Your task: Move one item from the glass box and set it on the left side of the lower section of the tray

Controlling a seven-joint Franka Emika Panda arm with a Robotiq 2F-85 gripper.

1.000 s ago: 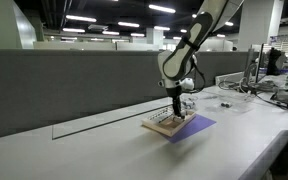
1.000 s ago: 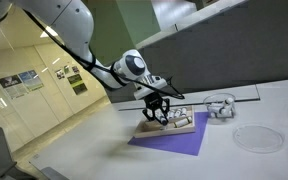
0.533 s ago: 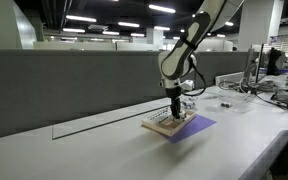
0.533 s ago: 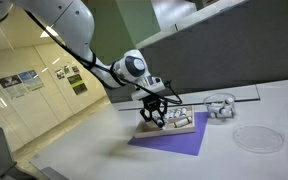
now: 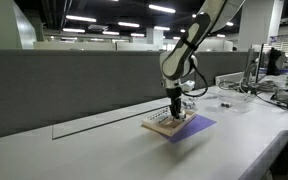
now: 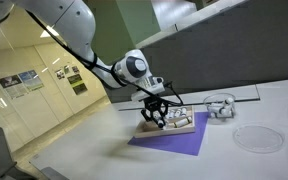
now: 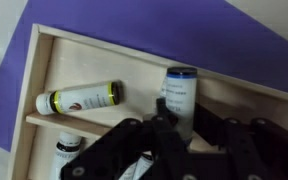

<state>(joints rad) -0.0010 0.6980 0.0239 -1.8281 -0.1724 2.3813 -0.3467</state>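
Observation:
The robot's gripper should release the white-labelled vial in the tray row's near end (image 5: 170,125) (image 7: 246,115), away from the white-capped vial with the yellow-green band.
The tray (image 7: 42,75) is pale wood split into rows and lies on a purple mat in both exterior views (image 5: 162,126) (image 6: 180,129). My gripper (image 7: 181,106) is low over it, also seen from outside (image 5: 174,112) (image 6: 156,118). Its fingers are shut around a white-labelled vial with a blue cap (image 7: 180,86), which is held just over the tray. A vial with a white cap (image 7: 79,99) lies to its left in one row of the tray. The glass box (image 6: 220,105) stands beside the tray, apart from the gripper.
The purple mat (image 7: 134,20) (image 6: 174,142) extends past the tray. Another vial with a white cap (image 7: 69,148) lies in the adjacent row. A clear round dish (image 6: 254,137) sits on the white table. A grey partition wall (image 5: 74,80) runs behind the table.

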